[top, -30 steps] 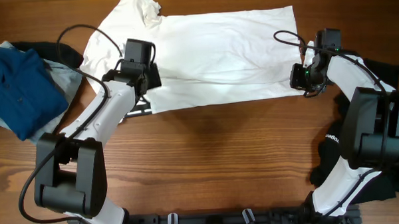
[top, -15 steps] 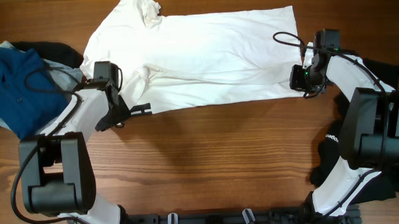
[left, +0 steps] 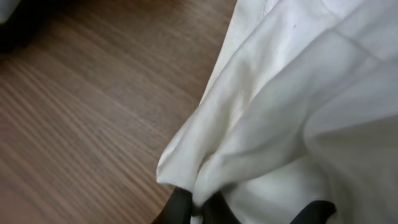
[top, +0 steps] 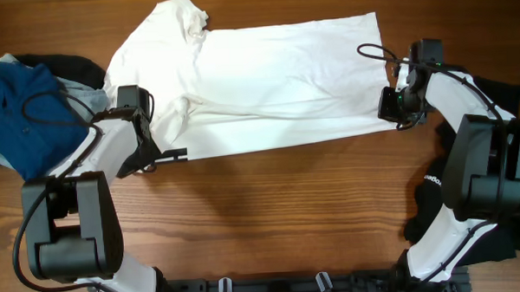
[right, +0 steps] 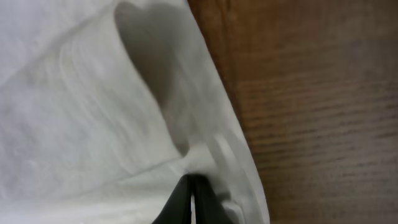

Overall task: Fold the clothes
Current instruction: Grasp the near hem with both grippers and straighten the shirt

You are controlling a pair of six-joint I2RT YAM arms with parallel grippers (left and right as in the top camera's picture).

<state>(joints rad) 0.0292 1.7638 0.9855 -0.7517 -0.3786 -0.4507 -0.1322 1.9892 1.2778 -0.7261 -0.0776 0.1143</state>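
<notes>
The white T-shirt's near hem slants off toward my right gripper, so next my right gripper grabs the T-shirt's side edge farther up (top: 383,71) and pulls it closer before folding.
A large white T-shirt (top: 266,85), one of the clothes, lies spread across the far half of the table, print not showing apart from a thin black strip (top: 175,153) at its lower left edge. My left gripper (top: 150,155) is shut on a bunched fold at that lower left edge; in the left wrist view its black fingers (left: 180,208) pinch white cloth (left: 280,112). My right gripper (top: 392,114) is shut on the shirt's lower right corner. In the right wrist view the gripper (right: 193,200) has its tips pressed together on the hem (right: 224,149).
A blue garment (top: 25,111) lies at the left on a grey one (top: 83,104), with a black garment (top: 66,64) behind. More black cloth (top: 501,90) lies at the right edge by the right arm. Bare wood (top: 280,215) spans the near half.
The left gripper moved off the shirt's middle to its lower left edge and shut on the fabric. The shirt has shifted slightly left. The right arm stayed put.
</notes>
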